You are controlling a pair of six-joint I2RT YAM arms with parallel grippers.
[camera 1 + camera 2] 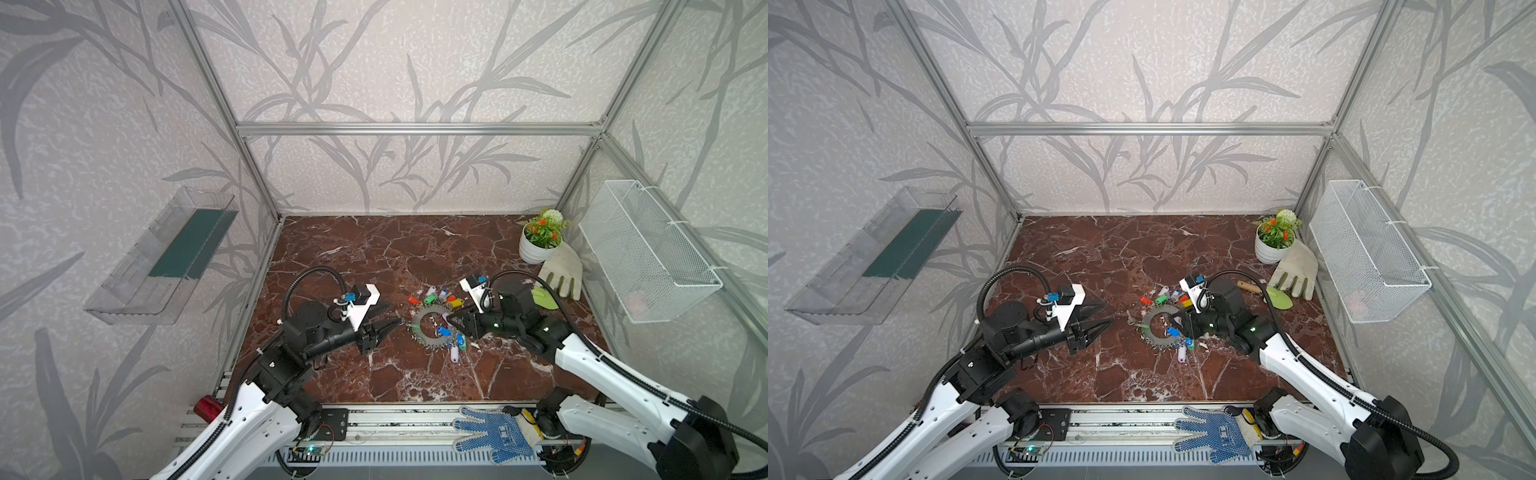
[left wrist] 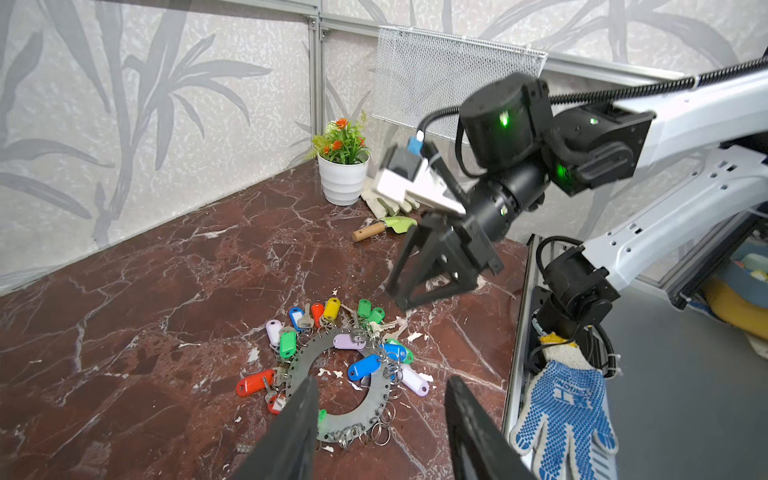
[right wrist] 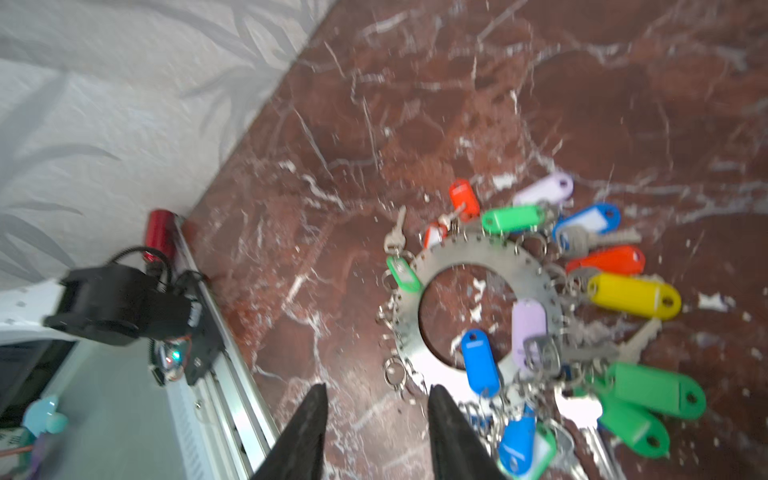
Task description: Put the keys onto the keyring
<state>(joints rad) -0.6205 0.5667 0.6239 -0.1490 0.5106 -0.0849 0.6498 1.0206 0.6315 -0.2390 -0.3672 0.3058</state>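
Observation:
My right gripper should grab the small metal rings [image 1: 452, 340] [image 3: 482, 410] at the keyring's near edge, next to the blue tag lying across the disc.
The keyring [image 1: 415, 329] [image 1: 1147, 318] [image 3: 469, 253] is a flat grey disc with a big hole, lying on the marble floor. Several keys with coloured tags fan round its rim, among them a yellow tag [image 3: 633, 295] and a blue tag [image 2: 365, 367] [image 3: 480, 361]. A silver key [image 3: 395, 235] with a green tag lies at the disc's left edge. My left gripper [image 1: 392, 314] [image 2: 381, 380] is open and empty, just left of the disc. My right gripper [image 1: 451, 321] [image 3: 377, 387] is open and empty too, at the disc's right rim. In the left wrist view the right gripper [image 2: 399, 297] hovers above the tags.
A potted plant [image 1: 540, 239], a white glove [image 1: 561, 270] and a green trowel [image 1: 544, 298] sit at the back right. A wire basket [image 1: 648, 253] hangs on the right wall, a clear tray [image 1: 166, 257] on the left. A blue dotted glove [image 1: 494, 434] lies on the front rail.

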